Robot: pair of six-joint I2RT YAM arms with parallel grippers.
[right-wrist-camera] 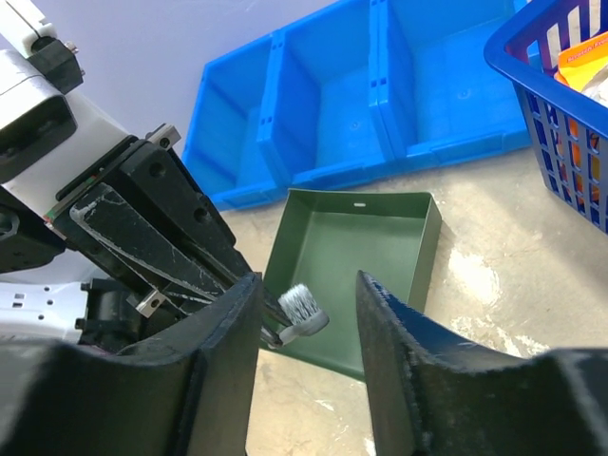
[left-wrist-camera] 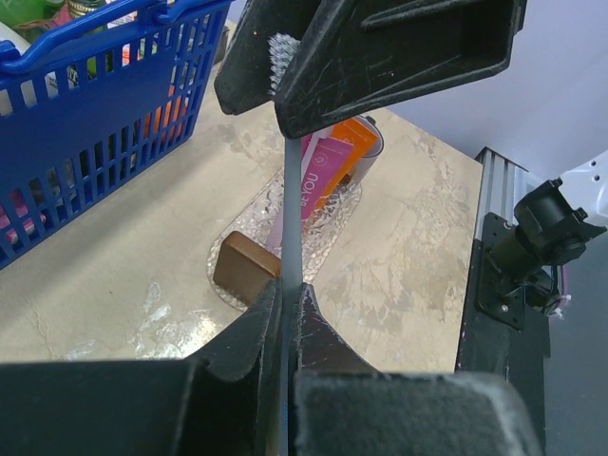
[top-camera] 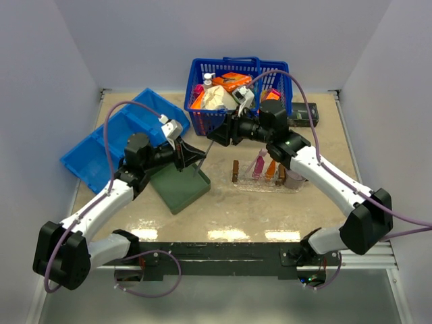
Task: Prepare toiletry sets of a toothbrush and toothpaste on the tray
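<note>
My left gripper is holding the toothbrush handle short of the handle's end. My right gripper needs to steady the toothbrush's bristle head while my left gripper takes the handle's end [left-wrist-camera: 283, 418].
My left gripper [top-camera: 191, 156] is shut on the grey handle of a toothbrush [left-wrist-camera: 288, 228] and holds it in the air over the table. Its white bristle head [right-wrist-camera: 302, 309] lies between the open jaws of my right gripper [right-wrist-camera: 306, 285], close to the left finger and not clamped. My right gripper [top-camera: 217, 133] faces the left one in the top view. The clear tray [top-camera: 253, 185] with brown wooden handles [left-wrist-camera: 245, 266] lies right of centre. It holds the pink toothpaste [top-camera: 259, 164] and the orange toothpaste [top-camera: 271, 169].
A dark green square tray [top-camera: 179, 185] lies under the left gripper. A blue divided bin [top-camera: 115, 138] is at the left. A blue basket [top-camera: 236, 67] full of items stands at the back. A purple mug [top-camera: 294, 179] stands by the clear tray's right end.
</note>
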